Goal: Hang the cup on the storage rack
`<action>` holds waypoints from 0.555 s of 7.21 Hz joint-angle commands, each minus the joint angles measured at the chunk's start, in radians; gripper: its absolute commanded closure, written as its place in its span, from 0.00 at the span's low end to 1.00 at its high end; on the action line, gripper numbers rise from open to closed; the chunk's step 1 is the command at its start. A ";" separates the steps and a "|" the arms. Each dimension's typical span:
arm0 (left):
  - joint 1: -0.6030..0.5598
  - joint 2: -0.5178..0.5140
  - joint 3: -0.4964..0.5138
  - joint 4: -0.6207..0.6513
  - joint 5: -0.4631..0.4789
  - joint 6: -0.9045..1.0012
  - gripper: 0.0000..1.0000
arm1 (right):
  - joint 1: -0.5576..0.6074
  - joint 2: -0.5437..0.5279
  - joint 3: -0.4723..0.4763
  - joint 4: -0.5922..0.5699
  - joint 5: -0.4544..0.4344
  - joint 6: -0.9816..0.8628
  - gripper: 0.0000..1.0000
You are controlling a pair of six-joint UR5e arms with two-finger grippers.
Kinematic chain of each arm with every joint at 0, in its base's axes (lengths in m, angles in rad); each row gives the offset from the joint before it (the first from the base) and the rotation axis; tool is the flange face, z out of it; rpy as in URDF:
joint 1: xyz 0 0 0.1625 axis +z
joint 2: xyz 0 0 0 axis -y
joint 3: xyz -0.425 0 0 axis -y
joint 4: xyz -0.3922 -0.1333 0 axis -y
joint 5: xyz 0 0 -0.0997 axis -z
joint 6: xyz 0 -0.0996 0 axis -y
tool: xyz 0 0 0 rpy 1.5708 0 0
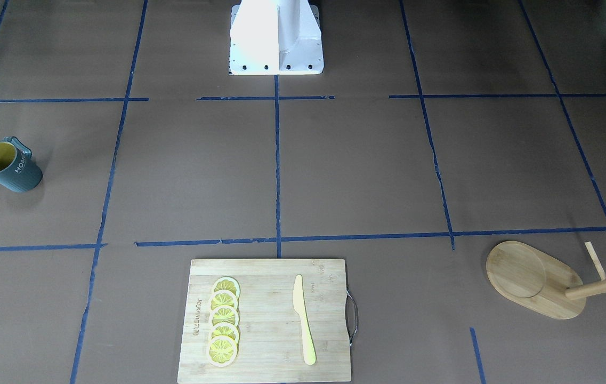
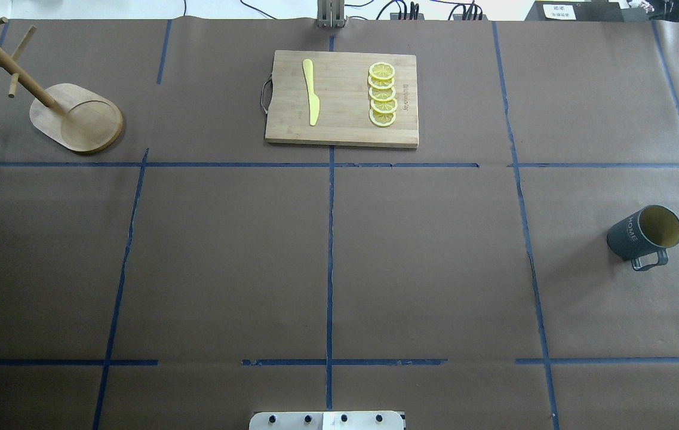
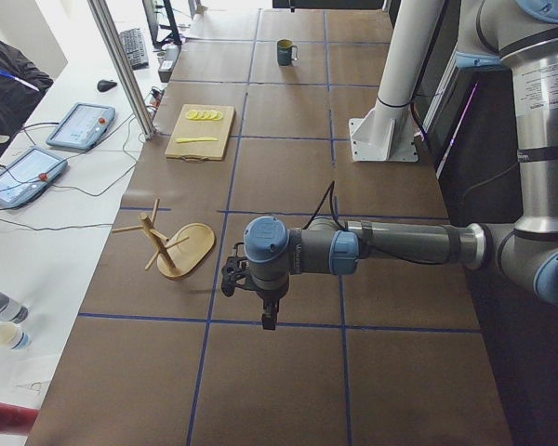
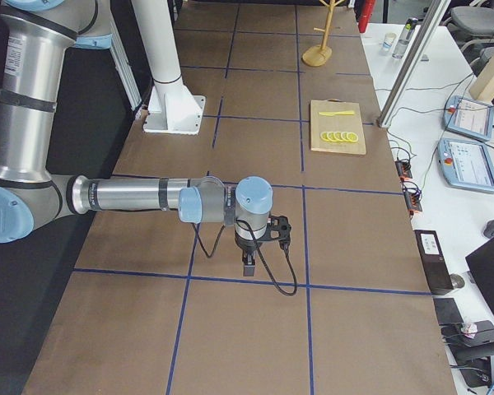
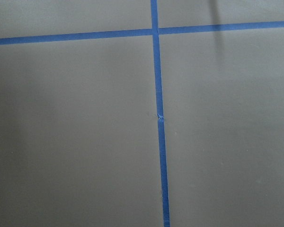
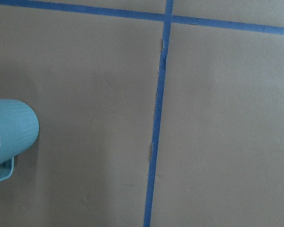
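The teal-grey cup should be next for my right gripper, which should go to it and close on the cup's rim opposite its handle.
The cup [image 2: 644, 234] is a dark teal-grey ribbed mug with a yellow-olive inside. It stands upright on the table's right side, handle toward the robot. It also shows in the front view [image 1: 8, 165], the exterior left view [image 3: 285, 52] and at the left edge of the right wrist view [image 6: 9, 135]. The storage rack [image 2: 76, 116], a bamboo mug tree, stands at the far left with bare pegs [image 1: 534, 280]. My left gripper [image 3: 268, 316] hangs above the table near the rack's end. My right gripper [image 4: 249, 265] hangs above the cup's end. I cannot tell whether either is open or shut.
A bamboo cutting board [image 2: 342, 98] with a yellow knife [image 2: 311, 92] and several lemon slices [image 2: 382, 94] lies at the far middle. The white robot base [image 1: 276, 37] stands at the near edge. Blue tape lines grid the brown table.
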State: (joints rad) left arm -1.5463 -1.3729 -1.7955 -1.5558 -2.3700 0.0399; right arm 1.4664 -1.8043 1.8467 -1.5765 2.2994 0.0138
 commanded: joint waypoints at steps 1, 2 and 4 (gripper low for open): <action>0.000 0.000 -0.002 0.002 0.000 0.000 0.00 | 0.000 0.003 0.002 0.001 0.000 0.002 0.00; 0.002 -0.002 0.005 -0.001 0.000 0.000 0.00 | 0.000 0.025 0.003 0.001 0.002 0.002 0.00; 0.002 -0.002 0.002 -0.003 0.000 0.000 0.00 | -0.011 0.114 0.003 0.035 -0.001 0.005 0.00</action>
State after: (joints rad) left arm -1.5450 -1.3742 -1.7925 -1.5571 -2.3700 0.0399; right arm 1.4631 -1.7372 1.8529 -1.5603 2.3002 0.0166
